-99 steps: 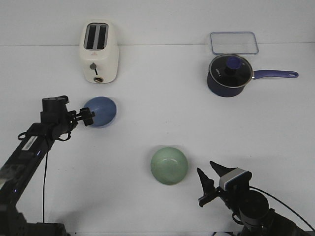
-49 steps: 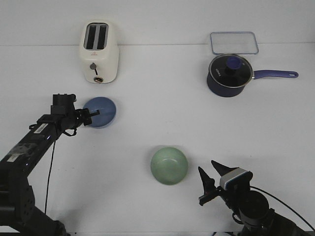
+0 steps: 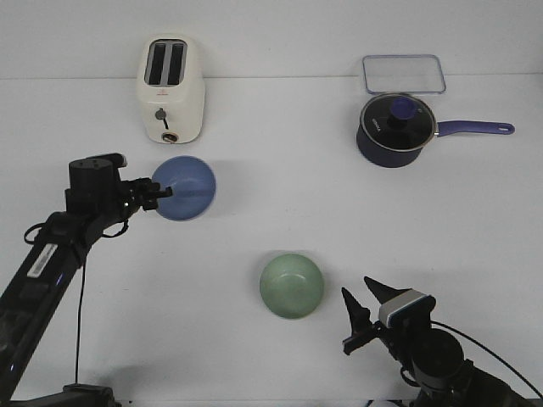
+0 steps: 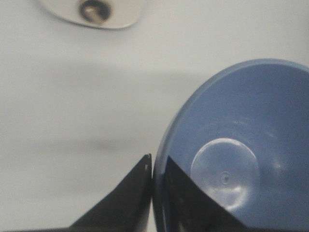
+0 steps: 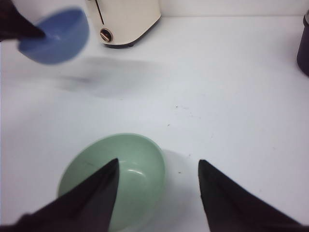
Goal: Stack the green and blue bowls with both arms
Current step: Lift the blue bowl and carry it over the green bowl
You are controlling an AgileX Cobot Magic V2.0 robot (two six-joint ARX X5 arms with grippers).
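I should let go of the blue bowl, which now hangs in front of the toaster, with my left gripper, nested inside the upright green bowl (image 3: pixel 292 285) at the front center of the table.
The blue bowl (image 3: pixel 186 188) hangs above the table in front of the toaster, tilted. My left gripper (image 3: pixel 164 193) is shut on its near-left rim; the left wrist view shows one finger outside and one inside the blue bowl (image 4: pixel 241 145), at my left gripper (image 4: pixel 157 162). The green bowl (image 3: pixel 291 286) sits upright on the table at centre front. My right gripper (image 3: pixel 356 299) is open and empty just right of it. In the right wrist view the green bowl (image 5: pixel 130 169) lies by the left finger of my right gripper (image 5: pixel 158 166), and the blue bowl (image 5: pixel 55 36) shows far off.
A cream toaster (image 3: pixel 170 89) stands at the back left. A dark navy saucepan (image 3: pixel 393 129) with a lid and long handle stands at the back right, with a clear lidded container (image 3: pixel 403 73) behind it. The table is white.
My left gripper has lifted the blue bowl off the table and carried it a little to the right. The right arm and green bowl have not moved.
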